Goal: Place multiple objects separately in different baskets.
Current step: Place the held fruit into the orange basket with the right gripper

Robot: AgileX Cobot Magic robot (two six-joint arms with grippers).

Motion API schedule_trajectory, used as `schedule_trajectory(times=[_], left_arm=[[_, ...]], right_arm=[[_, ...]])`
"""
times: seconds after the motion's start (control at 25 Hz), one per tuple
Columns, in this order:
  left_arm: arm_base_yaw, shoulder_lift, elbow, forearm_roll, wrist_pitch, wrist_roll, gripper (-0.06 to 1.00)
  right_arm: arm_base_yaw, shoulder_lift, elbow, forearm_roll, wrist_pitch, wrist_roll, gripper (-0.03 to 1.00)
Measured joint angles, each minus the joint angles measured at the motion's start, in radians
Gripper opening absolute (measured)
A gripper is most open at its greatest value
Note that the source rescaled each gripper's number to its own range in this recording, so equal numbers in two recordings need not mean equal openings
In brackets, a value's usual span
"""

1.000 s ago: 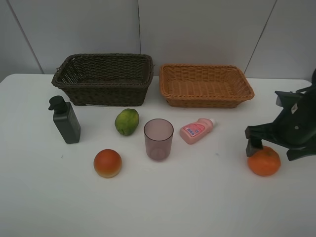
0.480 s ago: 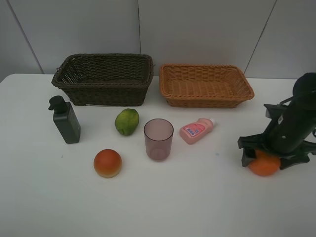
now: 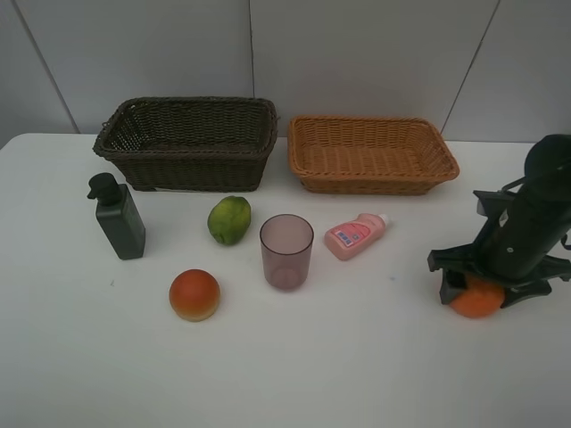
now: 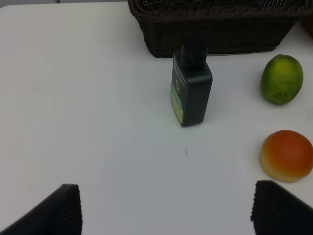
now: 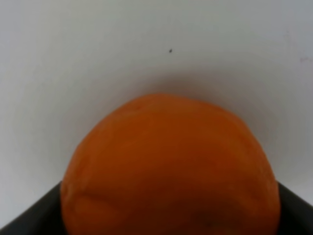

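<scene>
My right gripper is going to the tan basket. It will let go of the orange, which rests on the white table now, inside the tan basket point(image 3: 345, 152), in the half nearer the dark brown basket.
The orange point(image 3: 477, 299) point(image 5: 171, 166) rests on the white table at the right. My right gripper point(image 3: 480, 287) is down over it, a finger pressed against each side. My left gripper point(image 4: 166, 210) is open with nothing between its fingers and does not show in the exterior view. Ahead of it stand the dark green pump bottle point(image 3: 119, 218) point(image 4: 191, 90), the green round fruit point(image 3: 229, 219) point(image 4: 281, 78) and the red-orange peach-like fruit point(image 3: 194, 294) point(image 4: 287, 155). The purple cup point(image 3: 286, 251) and pink bottle point(image 3: 355, 235) sit mid-table. The dark brown basket point(image 3: 187, 105) and tan basket point(image 3: 370, 120) at the back hold nothing.
A grey panelled wall rises right behind the baskets. The dark basket's front wall point(image 4: 215, 34) stands just beyond the pump bottle. Bare white tabletop point(image 3: 339, 366) runs along the front edge.
My right gripper has come down over the orange and its fingers have closed in against the fruit's sides. Nothing else has moved.
</scene>
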Motion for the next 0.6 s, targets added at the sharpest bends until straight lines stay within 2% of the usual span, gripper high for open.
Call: schedule_trajectory(times=[0.32, 0.44, 0.6], left_arm=[[0.000, 0.000, 0.002, 0.000, 0.000, 0.000, 0.91], [0.000, 0.000, 0.002, 0.000, 0.000, 0.000, 0.91], [0.000, 0.000, 0.002, 0.000, 0.000, 0.000, 0.91]], right_arm=[[0.007, 0.001, -0.003, -0.002, 0.005, -0.001, 0.51], [0.040, -0.012, -0.052, 0.000, 0.089, -0.035, 0.51], [0.085, -0.033, -0.230, 0.002, 0.246, -0.110, 0.51]])
